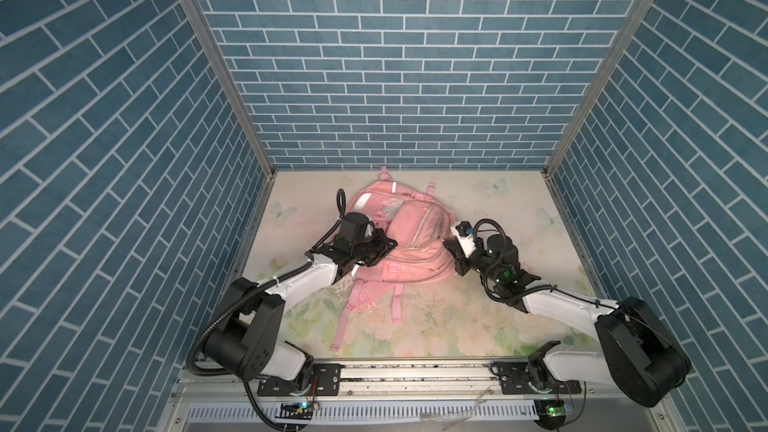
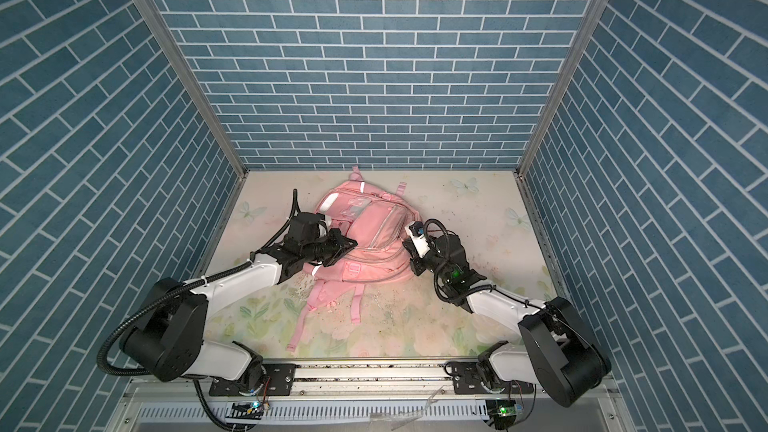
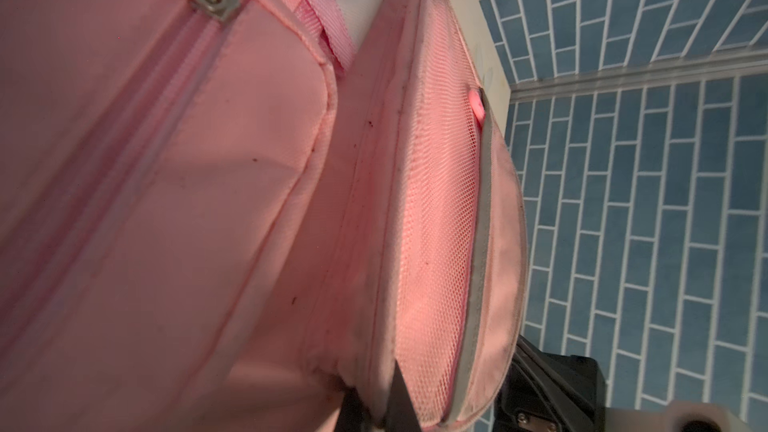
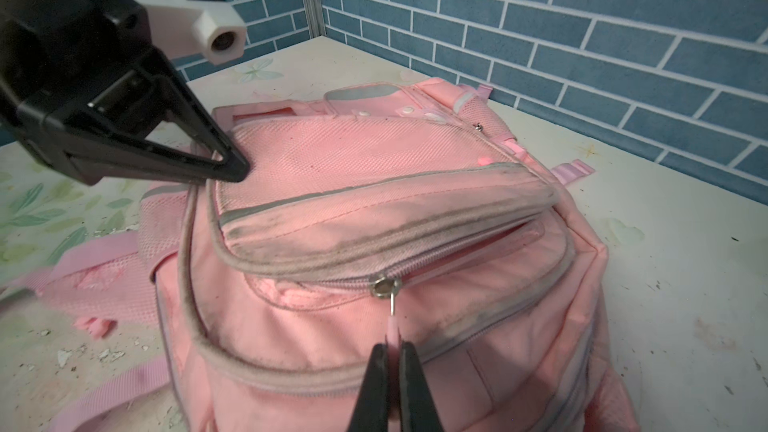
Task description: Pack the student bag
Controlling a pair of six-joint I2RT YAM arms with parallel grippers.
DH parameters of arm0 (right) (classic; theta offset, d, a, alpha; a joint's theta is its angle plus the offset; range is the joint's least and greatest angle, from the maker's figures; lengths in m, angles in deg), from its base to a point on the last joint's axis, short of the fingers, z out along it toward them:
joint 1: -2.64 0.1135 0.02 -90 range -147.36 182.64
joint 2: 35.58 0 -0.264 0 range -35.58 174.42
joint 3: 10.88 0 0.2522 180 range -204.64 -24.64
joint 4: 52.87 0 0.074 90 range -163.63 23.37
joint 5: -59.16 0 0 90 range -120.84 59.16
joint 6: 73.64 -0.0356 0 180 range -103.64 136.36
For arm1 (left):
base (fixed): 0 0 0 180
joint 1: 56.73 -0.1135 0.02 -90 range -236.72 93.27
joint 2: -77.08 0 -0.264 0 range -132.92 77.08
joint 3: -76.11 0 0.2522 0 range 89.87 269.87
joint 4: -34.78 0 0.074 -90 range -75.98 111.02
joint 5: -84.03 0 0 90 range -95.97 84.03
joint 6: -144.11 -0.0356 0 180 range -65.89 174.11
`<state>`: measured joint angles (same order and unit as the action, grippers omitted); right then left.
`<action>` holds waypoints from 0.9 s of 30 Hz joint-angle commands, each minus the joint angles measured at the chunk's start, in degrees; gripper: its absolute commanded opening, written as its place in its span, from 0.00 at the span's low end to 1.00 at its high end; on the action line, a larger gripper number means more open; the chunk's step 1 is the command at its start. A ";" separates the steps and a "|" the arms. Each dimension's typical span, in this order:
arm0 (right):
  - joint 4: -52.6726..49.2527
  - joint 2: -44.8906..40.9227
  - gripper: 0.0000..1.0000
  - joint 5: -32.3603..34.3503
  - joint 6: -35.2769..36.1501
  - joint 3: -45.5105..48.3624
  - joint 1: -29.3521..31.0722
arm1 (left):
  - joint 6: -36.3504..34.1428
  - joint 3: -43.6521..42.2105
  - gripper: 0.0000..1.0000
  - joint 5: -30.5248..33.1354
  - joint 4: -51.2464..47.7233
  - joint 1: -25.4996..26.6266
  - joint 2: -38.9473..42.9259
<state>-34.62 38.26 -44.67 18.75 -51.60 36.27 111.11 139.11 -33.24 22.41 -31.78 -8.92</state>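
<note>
The left gripper pinches the bag's piped edge beside the mesh, away from the zip, so it should open and grab the bag's edge (image 4: 225, 218) by the gray band.
The student bag (image 1: 415, 234) (image 2: 374, 238), a pink backpack, lies in the middle of the table in both top views, its straps trailing toward the front. My left gripper (image 1: 392, 243) (image 2: 354, 243) (image 3: 382, 407) is shut on the pale piped edge of the bag's mesh front pocket (image 3: 436, 222). In the right wrist view its black tip (image 4: 237, 170) meets that pocket's corner. My right gripper (image 1: 448, 246) (image 2: 407, 246) (image 4: 394, 349) is shut on the pink zip pull (image 4: 392, 326), which hangs from a metal slider (image 4: 386, 286). Beside the slider the zip gapes partly open.
Blue brick-patterned walls (image 1: 415, 76) close in the back and both sides. The floral table (image 1: 498, 209) carries crumbs and small scraps near the straps (image 1: 349, 317). A metal rail (image 1: 415, 371) runs along the front edge.
</note>
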 commanded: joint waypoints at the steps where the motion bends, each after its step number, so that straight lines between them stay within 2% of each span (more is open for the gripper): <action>1: -0.41 -2.46 0.00 3.38 1.48 -0.80 2.68 | -16.47 5.75 0.00 1.49 -9.54 -4.08 -2.13; 7: 0.92 2.01 0.00 8.20 0.07 -4.17 10.68 | -25.68 16.79 0.00 -2.80 -17.24 -10.06 -11.06; 9: 2.04 4.41 0.00 10.24 -1.11 -5.72 12.17 | -26.75 19.81 0.29 -0.65 -19.98 -10.10 -12.68; 10: 2.48 5.59 0.00 10.83 -1.63 -6.52 12.53 | -25.72 20.07 0.41 0.71 -19.82 -10.12 -12.49; 11: 3.06 6.39 0.00 11.32 -2.07 -6.99 12.81 | -24.08 19.48 0.47 1.94 -19.33 -10.18 -11.60; 14: 4.71 7.81 0.00 11.37 -2.80 -7.76 13.37 | -16.06 15.01 0.57 3.69 -15.49 -9.97 -6.62; 17: 5.37 8.24 0.00 10.67 -2.92 -7.70 13.48 | -6.62 7.37 0.61 8.23 -9.42 -7.32 0.60; 22: 6.23 8.04 0.00 10.75 -2.48 -6.38 13.73 | 11.62 -5.81 0.65 19.32 2.68 1.05 11.57; 27: 6.82 7.85 0.00 10.55 -2.22 -5.87 13.75 | 19.21 -8.70 0.65 24.74 5.57 7.84 13.11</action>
<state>-30.51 46.28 -34.07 17.11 -57.89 49.51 122.01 131.15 -15.08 22.80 -25.81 4.20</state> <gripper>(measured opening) 0.065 0.645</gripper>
